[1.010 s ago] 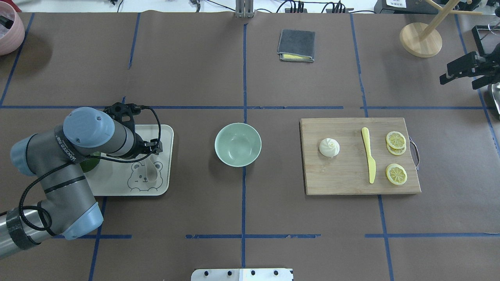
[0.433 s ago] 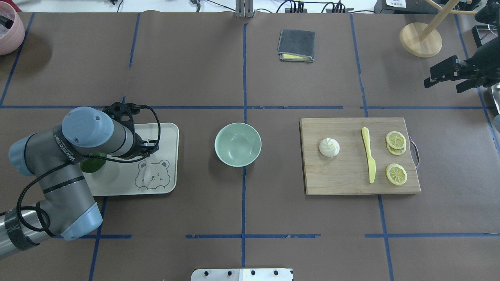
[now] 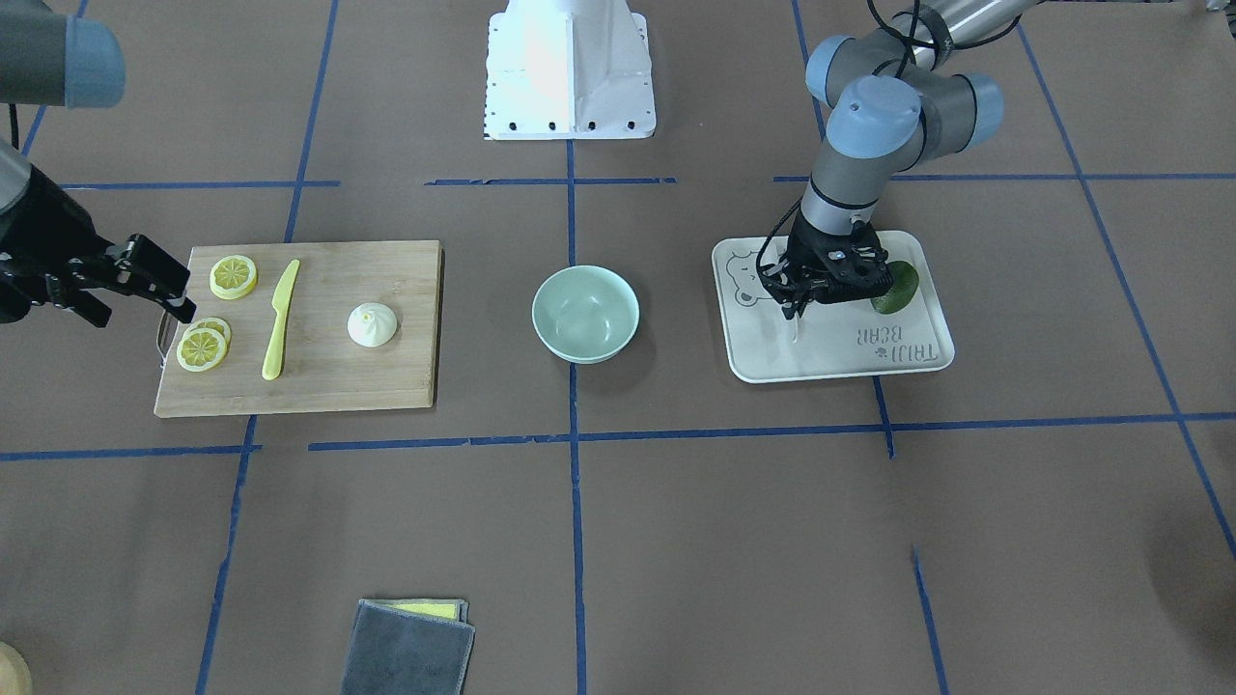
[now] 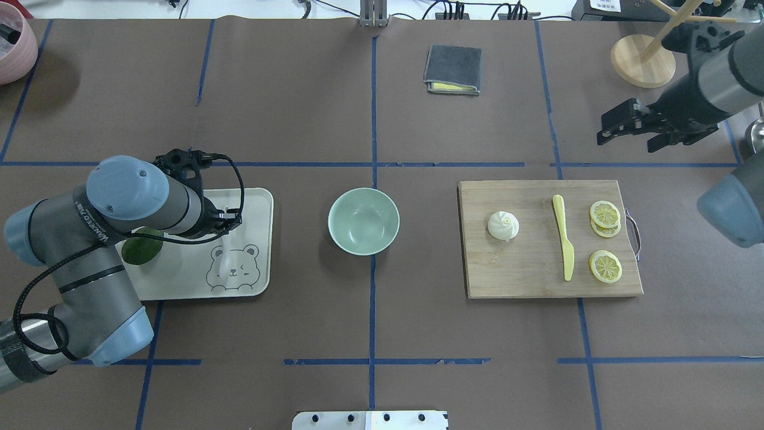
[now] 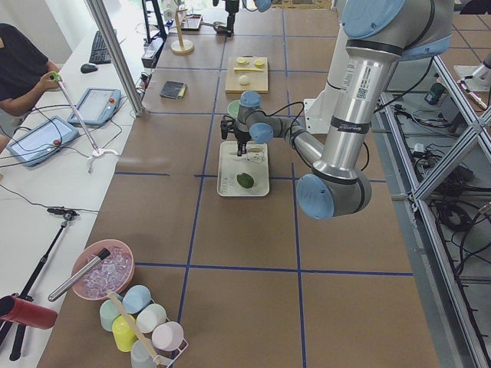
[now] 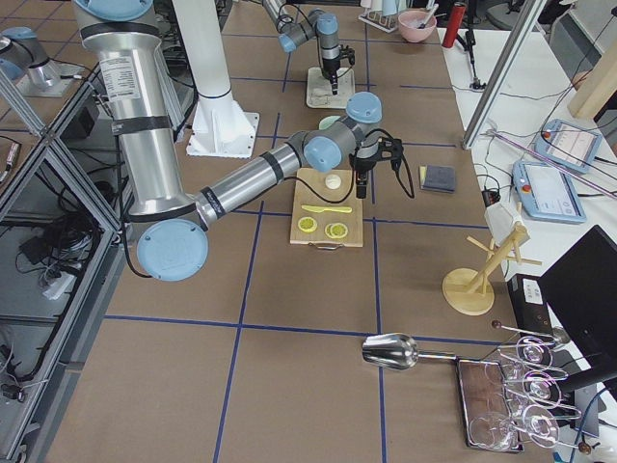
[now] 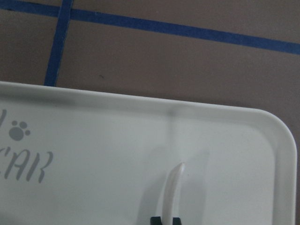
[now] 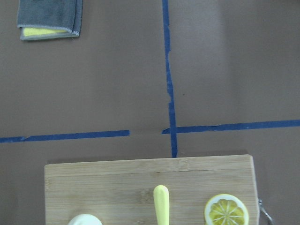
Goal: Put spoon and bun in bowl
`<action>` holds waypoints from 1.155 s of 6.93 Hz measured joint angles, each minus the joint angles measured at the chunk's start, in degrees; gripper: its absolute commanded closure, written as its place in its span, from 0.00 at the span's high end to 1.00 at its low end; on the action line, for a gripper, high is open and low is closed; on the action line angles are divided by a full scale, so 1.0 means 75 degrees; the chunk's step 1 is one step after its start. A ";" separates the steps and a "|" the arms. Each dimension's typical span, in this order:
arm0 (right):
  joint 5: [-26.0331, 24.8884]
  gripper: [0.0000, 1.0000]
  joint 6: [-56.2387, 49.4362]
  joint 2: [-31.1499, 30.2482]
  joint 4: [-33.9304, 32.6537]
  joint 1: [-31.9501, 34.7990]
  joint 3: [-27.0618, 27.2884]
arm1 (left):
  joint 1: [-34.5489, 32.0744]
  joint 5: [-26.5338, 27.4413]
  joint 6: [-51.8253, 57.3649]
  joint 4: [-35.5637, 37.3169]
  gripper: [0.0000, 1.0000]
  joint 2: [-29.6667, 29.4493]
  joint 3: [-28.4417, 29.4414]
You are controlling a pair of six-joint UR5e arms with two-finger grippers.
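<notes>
Next, I move my right gripper to the wooden cutting board and close it on the middle of the white bun (image 3: 372, 324), beside the yellow knife.
The cream spoon (image 7: 172, 192) hangs by its handle from my left gripper (image 3: 798, 311), which is shut on it just over the off-white bear tray (image 4: 250, 200). The spoon shows faintly over the bear drawing in the overhead view (image 4: 222, 258). The mint-green bowl (image 4: 363, 221) stands empty at the table's middle, right of the tray. The white bun (image 4: 503, 226) sits on the left part of the wooden cutting board (image 4: 531, 272). My right gripper (image 4: 625, 142) is open and empty, in the air beyond the board's far right corner.
A dark green avocado (image 4: 142, 251) lies on the tray beside my left wrist. A yellow knife (image 4: 564, 239) and lemon slices (image 4: 605, 215) lie on the board. A folded grey cloth (image 4: 452, 70) and a wooden stand (image 4: 643, 60) are at the far side.
My right gripper has moved left, toward the board's far corner. The tray has shifted slightly right under my left gripper, which has drawn back a little with the spoon.
</notes>
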 measured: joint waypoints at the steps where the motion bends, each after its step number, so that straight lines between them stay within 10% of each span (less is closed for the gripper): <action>1: -0.0411 1.00 0.0405 0.0220 0.0005 -0.0531 -0.0037 | -0.0283 -0.0063 0.0029 0.0157 0.00 -0.0078 -0.0102; 8: -0.2489 0.99 0.1572 0.1056 0.0012 -0.3078 -0.0798 | -0.1132 -0.1028 -0.1015 0.0236 0.00 -0.1395 -0.0015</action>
